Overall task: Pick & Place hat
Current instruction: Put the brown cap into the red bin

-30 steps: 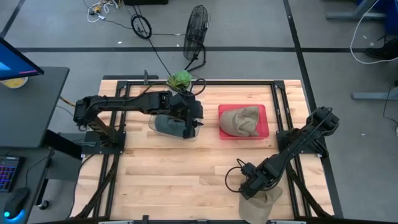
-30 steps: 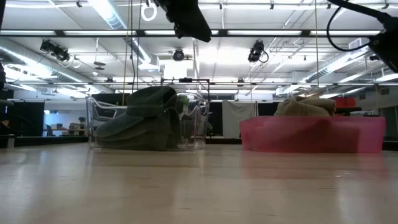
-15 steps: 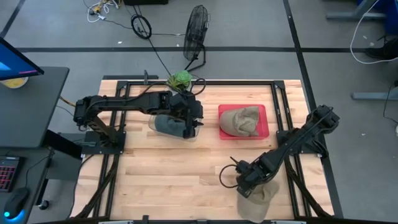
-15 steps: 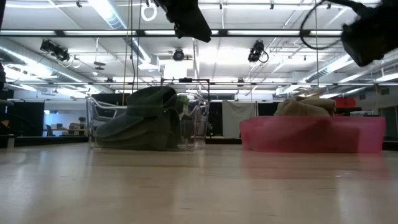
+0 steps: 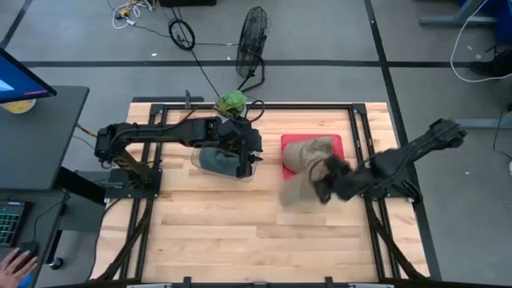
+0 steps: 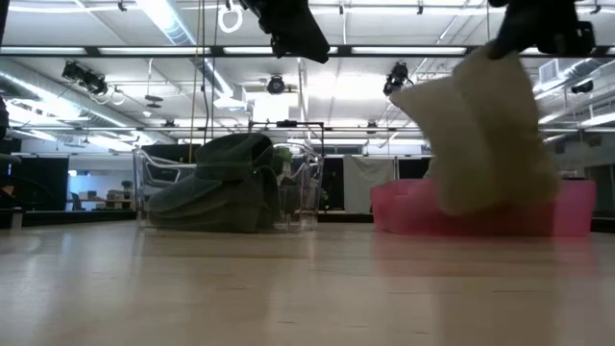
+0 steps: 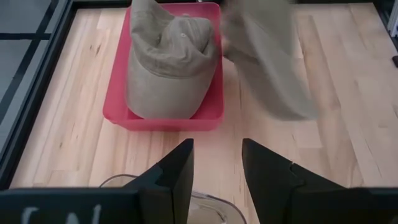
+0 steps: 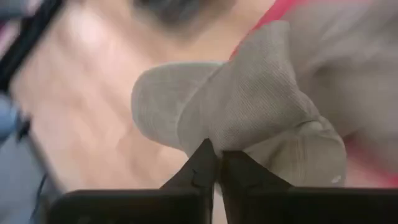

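Observation:
Next, my right gripper releases the tan hat on top of the second tan hat (image 5: 317, 161) (image 8: 357, 84), which is in the red tray.
A tan hat (image 5: 298, 190) hangs in the air just in front of the red tray (image 5: 340, 144), with my right gripper (image 5: 324, 180) shut on it. It also shows in the low view (image 6: 485, 135) and the right wrist view (image 8: 249, 106). A second tan hat (image 7: 168, 68) lies in the red tray (image 7: 214, 118). My left gripper (image 7: 217, 168) stands open above a clear bin (image 5: 240, 172), which holds a dark grey-green hat (image 5: 214, 158). My right gripper pinches a fold of the tan hat's crown cloth (image 8: 233, 140) between its two fingers. The hat hangs slack below the fingers, clear of the table. Its brim (image 8: 158, 99) sticks out to one side.
A black frame rail (image 5: 240, 106) runs around the wooden table. A green object (image 5: 232, 102) sits at the far edge. A fan (image 5: 254, 36) stands on the floor beyond it. Bare wood (image 5: 224, 232) lies toward the near edge. A person's hand (image 5: 12, 260) shows at the desk on the left.
My right gripper has taken the tan hat from the table's near edge. It has risen and swung toward the far edge, up to the red tray. The hat is lifted clear and now hangs below the fingers.

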